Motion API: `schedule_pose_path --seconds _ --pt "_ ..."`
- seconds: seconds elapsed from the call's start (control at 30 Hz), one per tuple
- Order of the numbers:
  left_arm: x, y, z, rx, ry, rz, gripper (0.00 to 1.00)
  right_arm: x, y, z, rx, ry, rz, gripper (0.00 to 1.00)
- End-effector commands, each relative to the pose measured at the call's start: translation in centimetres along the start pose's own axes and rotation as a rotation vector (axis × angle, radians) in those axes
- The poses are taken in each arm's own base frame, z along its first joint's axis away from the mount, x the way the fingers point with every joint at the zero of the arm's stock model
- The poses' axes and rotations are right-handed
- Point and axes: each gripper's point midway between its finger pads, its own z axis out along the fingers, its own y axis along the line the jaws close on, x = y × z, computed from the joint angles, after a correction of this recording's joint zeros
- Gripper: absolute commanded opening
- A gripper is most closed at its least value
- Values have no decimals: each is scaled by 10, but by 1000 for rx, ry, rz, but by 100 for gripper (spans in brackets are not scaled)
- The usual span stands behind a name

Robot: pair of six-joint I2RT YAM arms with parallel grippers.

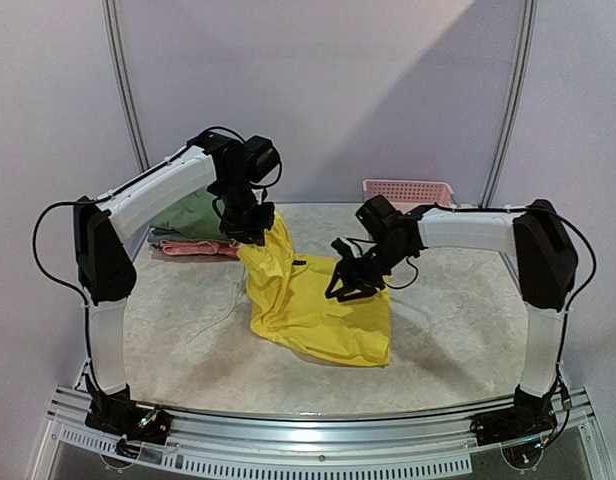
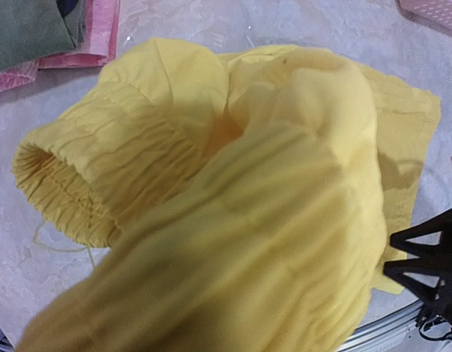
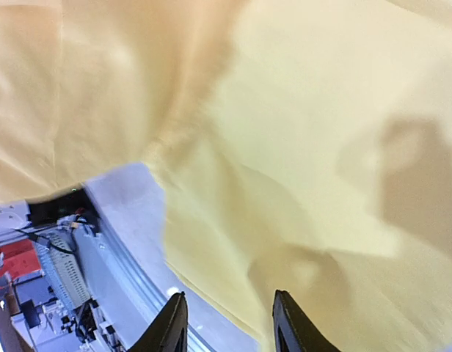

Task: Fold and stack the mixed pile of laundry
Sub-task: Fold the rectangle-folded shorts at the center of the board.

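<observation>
Next, I release the raised corner with my left gripper on the flat part of the yellow shorts (image 1: 347, 288), under my right gripper.
The bright yellow shorts (image 1: 318, 310) lie partly spread on the table, one corner lifted at the back left. My left gripper (image 1: 250, 232) is shut on that raised corner. In the left wrist view the shorts (image 2: 233, 191) fill the frame with the elastic waistband at the left, and my own fingers are hidden behind the cloth. My right gripper (image 1: 346, 283) hovers low over the middle of the shorts. In the right wrist view the right gripper (image 3: 230, 323) is open with nothing between its fingers, and the shorts (image 3: 321, 132) spread beyond them. A folded green shirt (image 1: 193, 215) rests at the back left.
The green shirt (image 2: 28, 29) sits on a folded pink garment (image 1: 198, 247) behind the left arm. A pink lattice basket (image 1: 408, 190) stands at the back right. The table's metal front rail (image 1: 318, 430) runs along the near edge.
</observation>
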Motion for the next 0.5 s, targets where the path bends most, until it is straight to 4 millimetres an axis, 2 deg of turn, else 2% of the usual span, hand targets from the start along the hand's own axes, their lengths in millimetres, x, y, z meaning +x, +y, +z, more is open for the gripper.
schedule_pose_path --seconds 0.0,0.1,0.23,0.33,0.47 --pt "82 55 -24 -266 308 49 0 12 -69 -46 169 -94 135 44" --pt "83 56 -26 -282 296 59 0 17 -94 -52 203 -115 180 48" --pt "84 71 -30 -336 279 83 0 11 -111 -38 228 -94 195 50" --pt "86 95 -36 -403 271 99 0 -1 -108 -32 203 -101 197 50" --pt "95 144 -50 -494 275 72 0 -18 -97 -33 169 -120 192 50"
